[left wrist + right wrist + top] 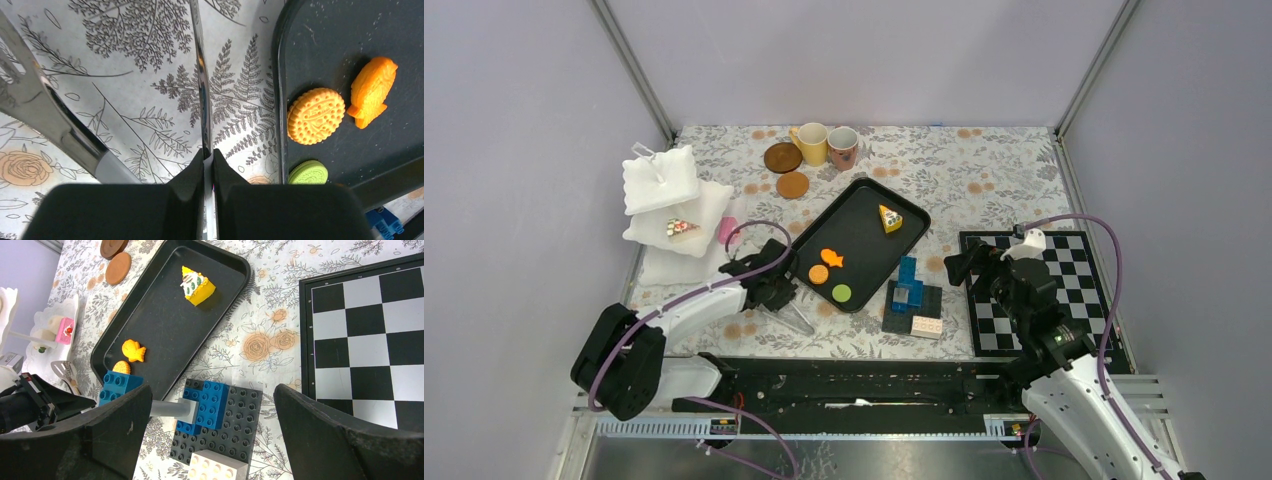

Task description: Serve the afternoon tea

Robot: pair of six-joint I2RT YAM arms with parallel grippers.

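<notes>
I need to open my left gripper, since it pinches just one blade of the metal tongs, and take the other blade (80,125) between the fingers as well.
A black tray (864,215) holds a yellow cake wedge (890,218), an orange fish cookie (831,258), a round orange cookie (819,274) and a green cookie (841,293). A yellow mug (812,143) and a patterned mug (843,147) stand at the back beside two brown coasters (783,157). My left gripper (776,290) sits just left of the tray, shut on one thin blade of the metal tongs (202,100); the other blade spreads off to the left. My right gripper (969,265) hovers open, with nothing between its fingers, just right of the brick stack (212,400).
A white tiered stand (664,180) at the left carries a small cake (682,228) and a pink cake (727,231). A chessboard (1064,290) lies at the right. The blue and black brick stack (909,290) sits between tray and chessboard.
</notes>
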